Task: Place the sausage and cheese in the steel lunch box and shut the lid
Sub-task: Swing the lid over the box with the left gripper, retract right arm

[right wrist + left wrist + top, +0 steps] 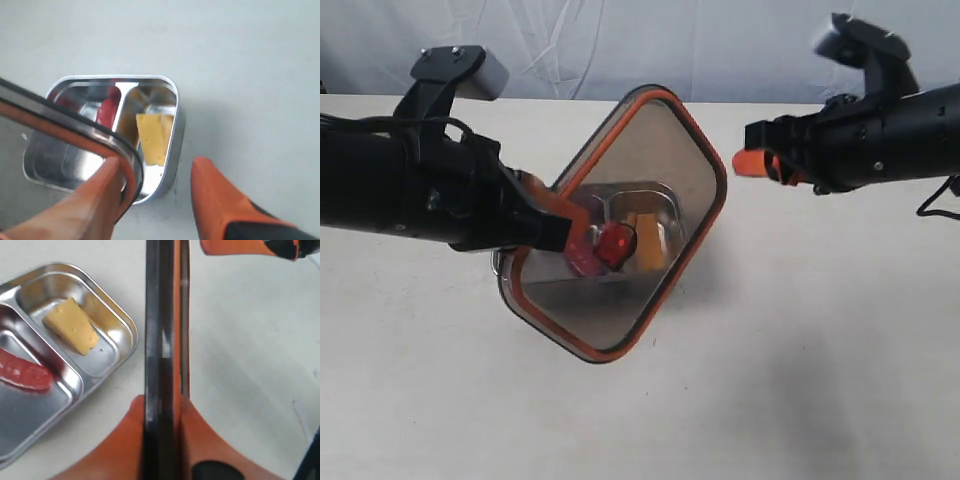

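Note:
The robot's left gripper needs to set the lid, now tilted above the lunch box, down flat across the rim of the steel lunch box (591, 238) (41, 354), over both compartments.
My left gripper (162, 402) is shut on the edge of the lid (620, 140), a dark translucent plate with an orange rim. The lid is held tilted above the steel lunch box (127, 330). The red sausage (25, 374) lies in the larger compartment. The yellow cheese (72, 326) lies in the smaller one. In the right wrist view the lunch box (175, 125), sausage (107, 110) and cheese (154, 137) show below the lid's rim (60, 122). My right gripper (760, 163) stands open beside the lid's right corner, one finger (100, 195) close to the rim.
The pale table (820, 350) stretches around the box. A light cloth backdrop (620, 40) hangs behind the table's far edge. A cable (935, 200) trails from the right arm.

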Robot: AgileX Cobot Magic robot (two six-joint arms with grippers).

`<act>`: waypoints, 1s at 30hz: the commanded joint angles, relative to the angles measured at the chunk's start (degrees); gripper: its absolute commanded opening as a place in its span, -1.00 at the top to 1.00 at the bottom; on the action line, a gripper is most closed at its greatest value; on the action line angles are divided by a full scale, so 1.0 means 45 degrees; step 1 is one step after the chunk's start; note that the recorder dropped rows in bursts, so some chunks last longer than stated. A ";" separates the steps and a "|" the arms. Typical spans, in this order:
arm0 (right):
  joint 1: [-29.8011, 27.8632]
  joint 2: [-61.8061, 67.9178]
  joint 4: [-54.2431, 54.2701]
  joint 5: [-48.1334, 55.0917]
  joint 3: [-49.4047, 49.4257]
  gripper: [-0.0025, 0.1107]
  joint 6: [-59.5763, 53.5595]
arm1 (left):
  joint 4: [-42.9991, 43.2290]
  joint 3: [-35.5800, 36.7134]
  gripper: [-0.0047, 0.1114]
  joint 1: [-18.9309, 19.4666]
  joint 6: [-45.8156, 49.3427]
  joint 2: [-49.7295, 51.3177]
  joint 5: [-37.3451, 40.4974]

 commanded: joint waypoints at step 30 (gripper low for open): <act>-0.2183 -0.2478 -0.1354 0.1746 0.0010 0.18 0.1310 | 1.5940 -0.1406 0.92 -0.0230 0.0083 0.1656 -0.3910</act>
